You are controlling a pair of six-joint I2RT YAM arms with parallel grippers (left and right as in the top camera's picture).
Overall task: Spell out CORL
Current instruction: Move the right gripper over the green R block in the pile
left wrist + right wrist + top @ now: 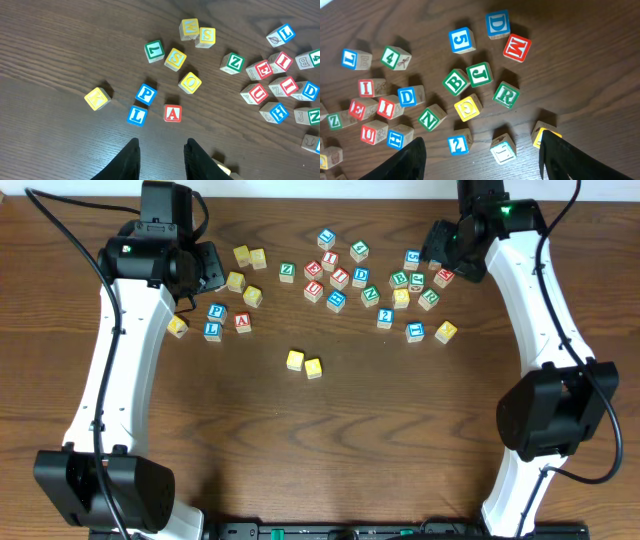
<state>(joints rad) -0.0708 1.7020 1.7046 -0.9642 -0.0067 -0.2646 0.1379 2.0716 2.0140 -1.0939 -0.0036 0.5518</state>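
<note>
I need an R for CORL, so next I should move my right gripper to the green R cube (428, 299) (506, 95) near the red M cube and close on its sides.
Two yellow-faced cubes (294, 359) (314, 368) sit side by side at the middle of the table; their letters are unreadable. The blue L cube (136, 115) (212, 330) lies beside the blue P (146, 93) and the red A (172, 113), just ahead of my left gripper (161, 152) (210, 268). That gripper hangs open and holds nothing. The green R cube (506, 95) (428, 298) lies in the right cluster, ahead of my right gripper (482, 150) (438, 242). Its jaws stand wide open and empty above a blue 2 cube (459, 144) and a pale cube (502, 150).
Several letter cubes lie scattered across the far half of the table (400, 430). Yellow ones (190, 82) sit behind P and A. A second blue L cube (349, 58) lies far left in the right wrist view. The two arms stand along the left and right sides.
</note>
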